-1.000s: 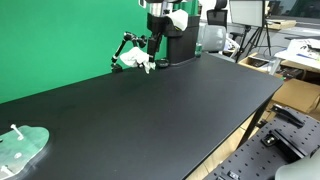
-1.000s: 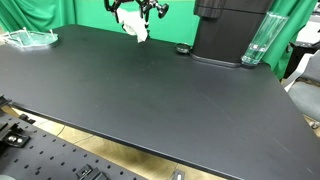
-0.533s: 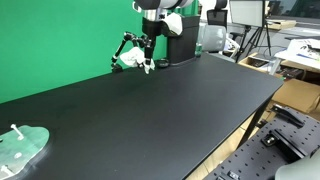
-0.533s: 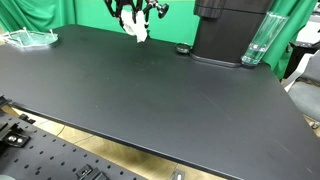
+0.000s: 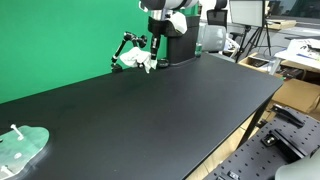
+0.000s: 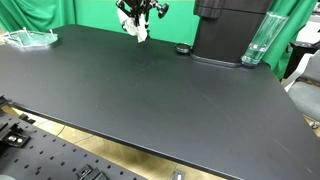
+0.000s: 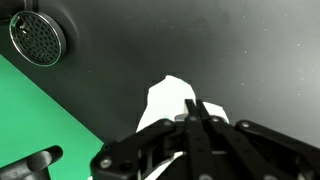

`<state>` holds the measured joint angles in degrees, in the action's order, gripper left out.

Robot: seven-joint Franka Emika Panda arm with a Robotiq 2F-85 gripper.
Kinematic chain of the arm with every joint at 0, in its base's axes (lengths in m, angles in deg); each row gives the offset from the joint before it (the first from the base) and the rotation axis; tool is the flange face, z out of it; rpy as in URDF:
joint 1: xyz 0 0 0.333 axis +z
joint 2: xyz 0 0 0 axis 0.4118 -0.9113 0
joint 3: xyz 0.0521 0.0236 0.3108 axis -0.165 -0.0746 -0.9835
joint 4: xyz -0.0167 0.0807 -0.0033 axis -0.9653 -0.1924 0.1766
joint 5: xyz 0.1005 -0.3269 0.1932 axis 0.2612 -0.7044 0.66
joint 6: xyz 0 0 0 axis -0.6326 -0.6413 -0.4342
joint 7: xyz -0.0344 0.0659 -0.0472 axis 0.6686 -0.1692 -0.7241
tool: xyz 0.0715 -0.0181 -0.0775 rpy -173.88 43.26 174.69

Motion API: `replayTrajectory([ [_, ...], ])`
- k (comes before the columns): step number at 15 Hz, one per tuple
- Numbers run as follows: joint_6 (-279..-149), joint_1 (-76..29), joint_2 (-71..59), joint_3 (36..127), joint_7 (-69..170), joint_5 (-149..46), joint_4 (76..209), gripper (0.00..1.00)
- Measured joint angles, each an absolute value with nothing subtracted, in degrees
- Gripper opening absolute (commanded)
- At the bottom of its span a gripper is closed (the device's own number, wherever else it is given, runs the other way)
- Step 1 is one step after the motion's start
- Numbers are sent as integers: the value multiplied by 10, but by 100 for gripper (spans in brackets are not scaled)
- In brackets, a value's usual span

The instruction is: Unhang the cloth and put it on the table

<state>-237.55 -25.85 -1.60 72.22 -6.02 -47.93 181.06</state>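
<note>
The white cloth, still hanging on the small black stand, will be let go by my gripper on the bare black table point(image 5: 190, 83) in front of the black machine.
The white cloth point(image 5: 134, 62) point(image 6: 138, 31) hangs on a small black articulated stand point(image 5: 122, 45) at the far edge of the black table point(image 5: 160, 115), in front of the green backdrop. My gripper point(image 5: 152, 60) point(image 6: 136, 22) comes down from above at the cloth. In the wrist view the two black fingers lie pressed together, their tips point(image 7: 193, 104) on the upper part of the white cloth point(image 7: 165, 100). The gripper is shut on the cloth. Most of the stand is hidden in the wrist view.
A black machine point(image 6: 225, 30) and a clear glass point(image 6: 257, 42) stand at the back of the table. A small round black disc point(image 6: 182, 48) point(image 7: 37, 38) lies near the cloth. A green plate with a white object point(image 5: 20, 146) point(image 6: 28, 38) sits at the table's corner.
The gripper has come down onto the cloth at the stand and its fingers have gone from open to shut. The cloth still hangs in the same place.
</note>
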Motion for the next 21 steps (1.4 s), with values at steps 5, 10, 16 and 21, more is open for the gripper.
replayTrajectory([
  [5, -2377, -258, -10, 723, -46, -489, 1810, 0],
  [10, -2333, -258, 45, 743, 19, -504, 1843, 0],
  [16, -2287, -258, 145, 753, 93, -517, 1906, 0],
  [21, -2280, -258, 187, 755, 158, -534, 1932, 0],
])
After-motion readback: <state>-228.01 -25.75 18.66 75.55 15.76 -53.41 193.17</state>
